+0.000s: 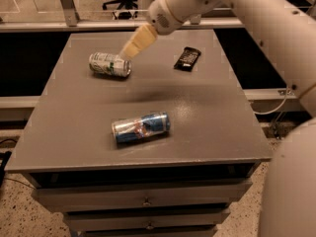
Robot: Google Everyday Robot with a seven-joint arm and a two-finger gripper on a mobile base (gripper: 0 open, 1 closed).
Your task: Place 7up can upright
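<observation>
Next, I close my gripper on the end of the 7up can (pixel 97 62) that lies farther from the black packet.
The 7up can (pixel 109 64), white and silver with green marks, lies on its side on the grey table (pixel 207 112) at the back left. My gripper (pixel 129 50) hangs over the table just right of and above the can, its pale fingers pointing down-left toward the can's right end. The white arm reaches in from the upper right. Nothing shows in the gripper.
A blue-and-silver can with red marks (pixel 141 128) lies on its side near the table's front middle. A small black packet (pixel 187 59) lies at the back right. Drawers run under the table's front edge. A rail and chair legs stand behind the table.
</observation>
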